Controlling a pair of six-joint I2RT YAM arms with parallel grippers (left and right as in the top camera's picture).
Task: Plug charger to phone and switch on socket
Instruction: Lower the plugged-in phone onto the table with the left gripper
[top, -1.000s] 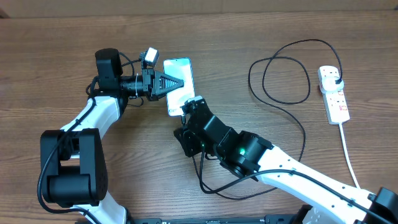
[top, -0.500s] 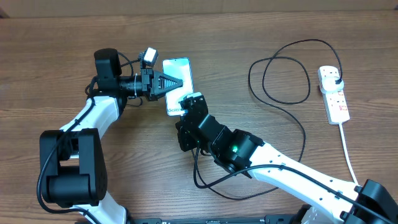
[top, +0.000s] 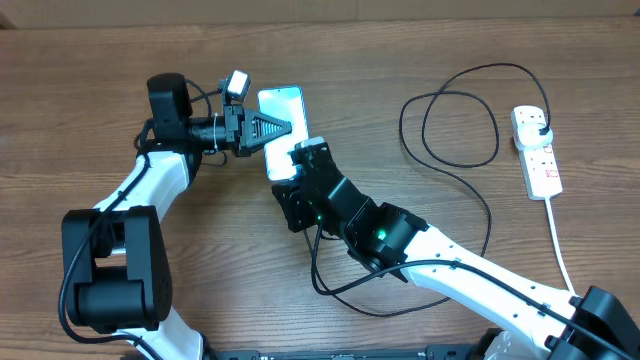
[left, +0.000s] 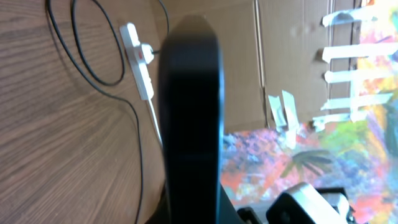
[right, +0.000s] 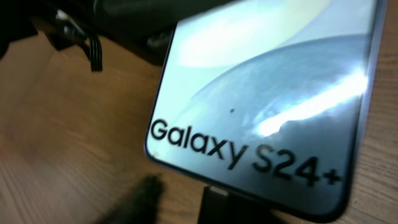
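My left gripper should release the phone, now at the table's upper middle, flat on the table (top: 313, 175) beneath my right gripper's black fingers.
The phone (top: 287, 106), its screen blue-teal, is held up in the air above the table. My left gripper (top: 283, 128) is shut on its front and back, so the left wrist view shows the phone (left: 189, 124) edge-on as a dark bar. My right gripper (top: 301, 166) is at the phone's lower end, shut on the charger's connector tip (right: 229, 204). The tip touches the bottom edge of the phone (right: 267, 93), below the text "Galaxy S24+". The black charger cable (top: 450, 128) loops right to its white plug (top: 541, 126), which sits in the white socket (top: 540, 155).
The socket's thick white cord (top: 562, 250) runs to the front right edge. The socket (left: 138, 62) and cable loops also show in the left wrist view. Slack black cable (top: 330, 290) curls under my right arm. Cardboard lines the far edge.
The phone and my left gripper have shifted slightly up and left. My right gripper has moved up and left with the connector, staying at the phone's lower end.
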